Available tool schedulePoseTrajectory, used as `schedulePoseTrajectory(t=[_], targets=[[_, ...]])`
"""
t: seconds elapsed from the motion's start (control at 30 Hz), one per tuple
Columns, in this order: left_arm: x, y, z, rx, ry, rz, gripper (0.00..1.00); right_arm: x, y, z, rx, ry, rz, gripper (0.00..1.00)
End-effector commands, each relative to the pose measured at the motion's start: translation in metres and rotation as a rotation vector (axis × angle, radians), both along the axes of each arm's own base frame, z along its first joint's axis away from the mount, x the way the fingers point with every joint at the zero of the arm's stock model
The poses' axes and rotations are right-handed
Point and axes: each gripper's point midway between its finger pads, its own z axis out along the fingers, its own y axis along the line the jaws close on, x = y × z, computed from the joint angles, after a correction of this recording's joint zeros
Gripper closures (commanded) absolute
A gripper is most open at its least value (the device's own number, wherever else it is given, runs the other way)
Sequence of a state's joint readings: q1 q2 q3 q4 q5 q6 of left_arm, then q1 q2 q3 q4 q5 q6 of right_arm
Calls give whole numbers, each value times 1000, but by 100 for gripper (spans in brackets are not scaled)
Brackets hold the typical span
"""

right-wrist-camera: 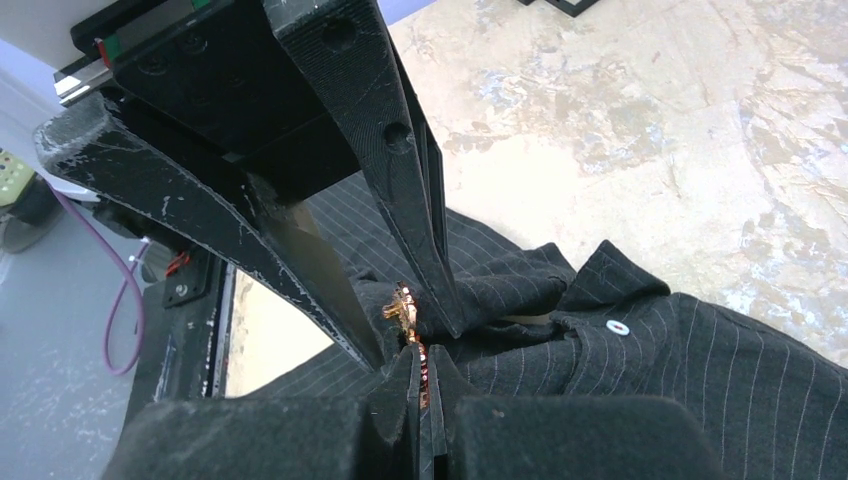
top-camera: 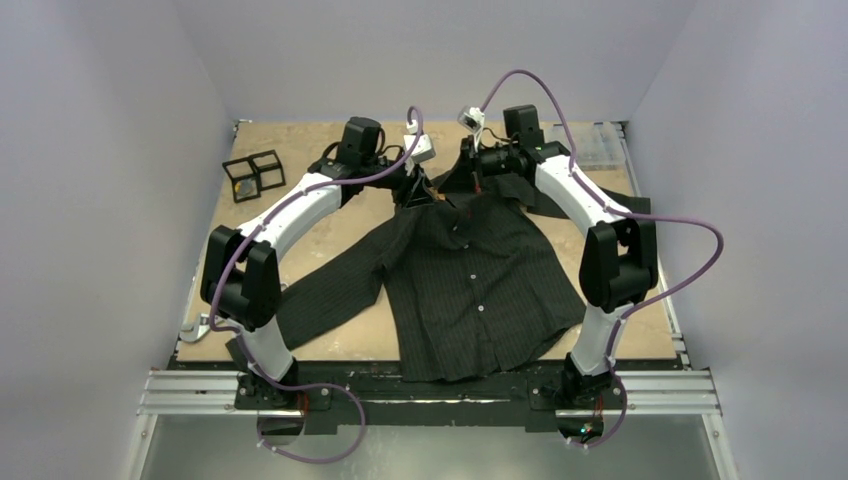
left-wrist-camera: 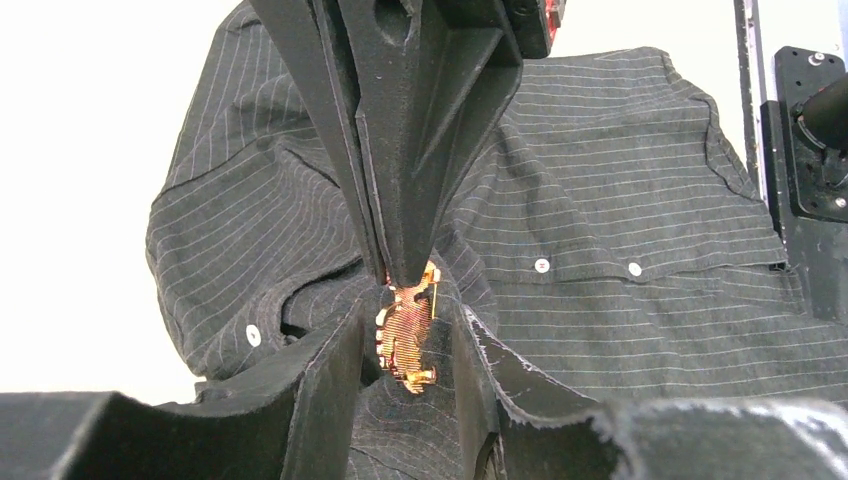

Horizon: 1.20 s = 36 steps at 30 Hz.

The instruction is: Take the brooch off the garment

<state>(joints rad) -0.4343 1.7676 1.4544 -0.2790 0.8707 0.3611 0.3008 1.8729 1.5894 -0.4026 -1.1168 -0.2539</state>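
Observation:
My left gripper needs to move back from the gold brooch that my right gripper holds, as its fingers straddle it, and pinch the raised cloth (left-wrist-camera: 466, 278) beside the brooch.
The garment (top-camera: 470, 290) is a black pinstriped shirt lying spread on the table, collar at the far end. A gold brooch (left-wrist-camera: 405, 335) is held in the air above the bunched cloth near the collar, and it also shows in the right wrist view (right-wrist-camera: 405, 305). My right gripper (right-wrist-camera: 420, 365) is shut on the brooch's edge, and in the left wrist view it comes down from above (left-wrist-camera: 405, 270). My left gripper (left-wrist-camera: 405, 400) is open, with one finger on each side of the brooch and the cloth below them. In the top view both grippers meet at the collar (top-camera: 450, 192).
A black wire cube frame (top-camera: 253, 175) stands at the back left of the table. A clear plastic box (top-camera: 600, 140) sits at the back right. The shirt's sleeves reach toward the front left (top-camera: 320, 300) and the back right (top-camera: 620, 205). Metal rails (top-camera: 200, 390) run along the near edge.

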Motion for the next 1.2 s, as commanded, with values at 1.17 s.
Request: schedulePoseTrajectory(t=[1.17], targets=[[-7, -6, 27, -69, 9, -46, 55, 1, -6, 27, 23, -138, -35, 100]])
